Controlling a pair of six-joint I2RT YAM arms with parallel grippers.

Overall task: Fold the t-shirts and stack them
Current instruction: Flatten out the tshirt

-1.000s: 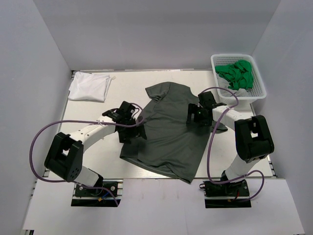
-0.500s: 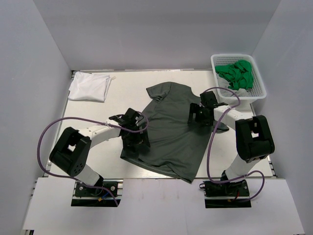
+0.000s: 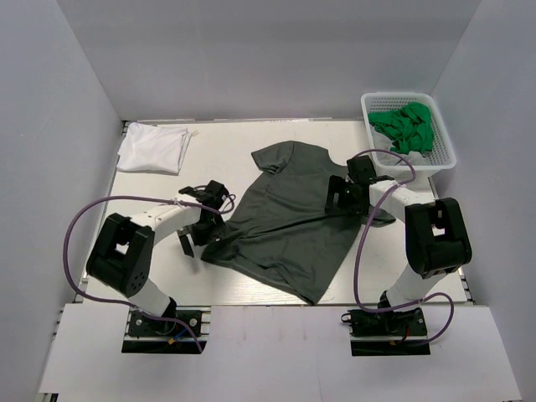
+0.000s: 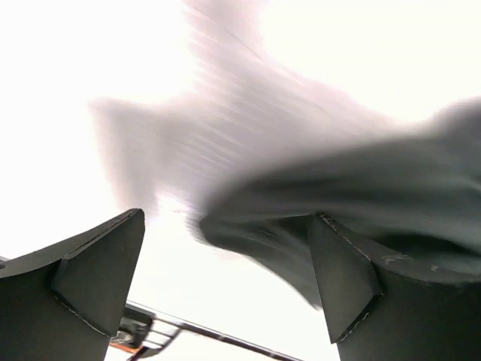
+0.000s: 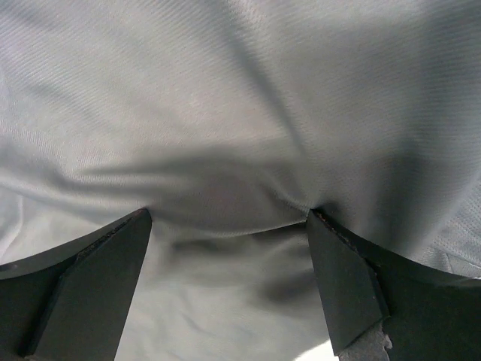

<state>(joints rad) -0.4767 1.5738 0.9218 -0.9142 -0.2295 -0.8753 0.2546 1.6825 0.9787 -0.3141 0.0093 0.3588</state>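
The robot's left gripper will next close on the grey t-shirt's bottom hem (image 3: pixel 231 254), slightly inward from the corner beside the left gripper.
The dark olive-grey t-shirt (image 3: pixel 289 213) lies spread flat mid-table, neck toward the back. The white t-shirt (image 3: pixel 153 147) lies folded at the back left corner. My left gripper (image 3: pixel 199 234) is open at the grey shirt's lower left corner. In the left wrist view the blurred shirt edge (image 4: pixel 361 188) lies by the right finger, with the gripper (image 4: pixel 225 226) wide open over bare table. My right gripper (image 3: pixel 342 196) is open, pressed down on the shirt's right side near the sleeve. In the right wrist view, cloth (image 5: pixel 225 113) bunches between the spread jaws of the gripper (image 5: pixel 229 218).
A white mesh basket (image 3: pixel 444 144) with green cloth (image 3: pixel 406 126) stands at the back right. The table's front edge (image 3: pixel 251 303) runs just below the shirt's hem. Grey walls close in the left, back and right sides.
My left gripper moved left, from over the shirt to its lower left corner, and the shirt's left hem shifted with it. My right gripper edged slightly to the right.
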